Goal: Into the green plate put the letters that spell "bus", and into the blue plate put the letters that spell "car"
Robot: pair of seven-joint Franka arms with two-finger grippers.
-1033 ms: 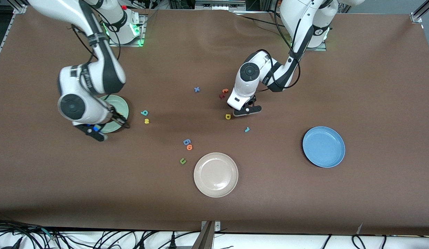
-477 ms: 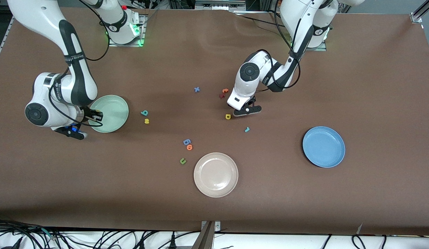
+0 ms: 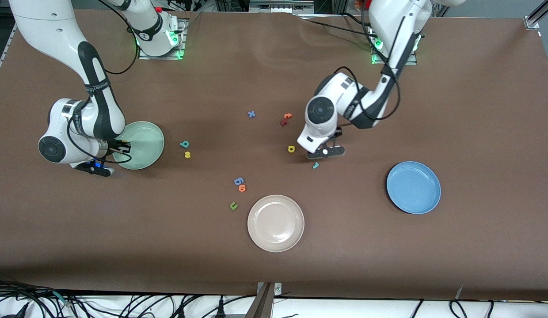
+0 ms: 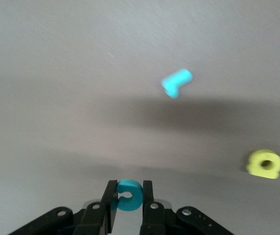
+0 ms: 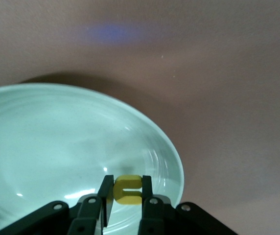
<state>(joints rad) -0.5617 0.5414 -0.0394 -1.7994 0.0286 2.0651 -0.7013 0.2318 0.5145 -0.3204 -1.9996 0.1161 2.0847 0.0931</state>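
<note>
Next, my left gripper releases the teal "c", still hanging low over the table, inside the blue plate's rim (image 3: 410, 170), placing it on the side that is nearest to the bases of the robots.
My left gripper (image 3: 325, 152) (image 4: 128, 189) is shut on the teal "c" (image 4: 128, 195) and hangs low over the table between the yellow "a" (image 3: 291, 149) (image 4: 265, 163) and the teal "r" (image 3: 315, 165) (image 4: 176, 82). My right gripper (image 3: 122, 145) (image 5: 128, 189) is shut on the yellow "u" (image 5: 128, 190) over the rim of the green plate (image 3: 146, 134) (image 5: 57, 142). The teal "b" (image 3: 184, 144) and yellow "s" (image 3: 187, 154) lie beside that plate. The blue plate (image 3: 413, 187) stands toward the left arm's end.
A beige plate (image 3: 275, 223) sits near the front camera. Close to it lie a blue looped letter (image 3: 238, 181), an orange "o" (image 3: 242, 188) and an olive "u" (image 3: 233, 205). A blue "x" (image 3: 251, 114) and red-orange letters (image 3: 286, 118) lie nearer the robots' bases.
The right arm came down lower at the green plate, leaving its gripper over the plate's rim. The left gripper closed on the "c" and moved toward the teal "r".
</note>
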